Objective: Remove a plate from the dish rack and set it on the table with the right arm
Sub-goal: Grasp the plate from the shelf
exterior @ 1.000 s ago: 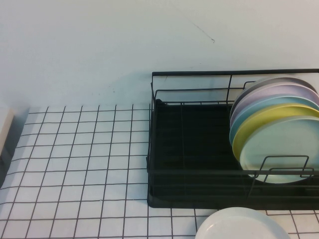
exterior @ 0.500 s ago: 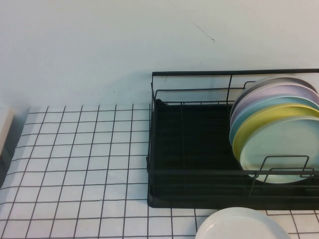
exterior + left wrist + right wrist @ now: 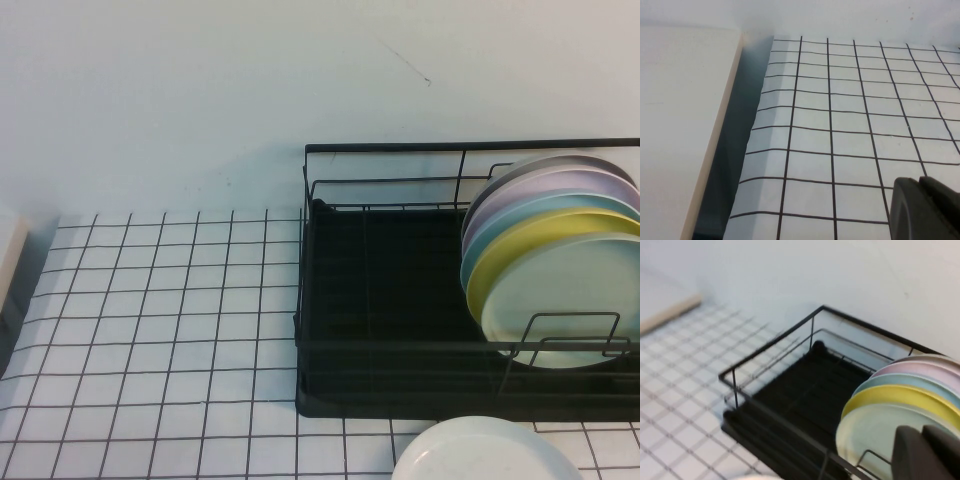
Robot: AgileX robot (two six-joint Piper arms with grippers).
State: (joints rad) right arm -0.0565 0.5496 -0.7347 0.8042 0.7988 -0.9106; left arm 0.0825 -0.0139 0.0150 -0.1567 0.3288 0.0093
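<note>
My right gripper will next move to the mint-green plate at the front of the dish rack and take hold of the upper rim (image 3: 630, 236) (image 3: 939, 420) of that plate.
The pale mint-green plate (image 3: 565, 300) stands upright at the front of a row of plates at the right end of the black wire dish rack (image 3: 400, 148). It also shows in the right wrist view (image 3: 870, 432), with the rack (image 3: 785, 405) around it. My right gripper (image 3: 921, 432) is shut and empty, still well away from the mint plate. My left gripper (image 3: 920, 184) is shut and empty above the tiled table (image 3: 850, 115), far from the rack. Neither gripper shows in the high view.
A yellow plate (image 3: 530, 245), a blue plate (image 3: 515, 215) and a lilac plate (image 3: 545, 188) stand behind the mint one. A white plate (image 3: 485, 455) lies on the table (image 3: 150, 330) in front of the rack. A pale board (image 3: 680, 125) borders the table's left edge.
</note>
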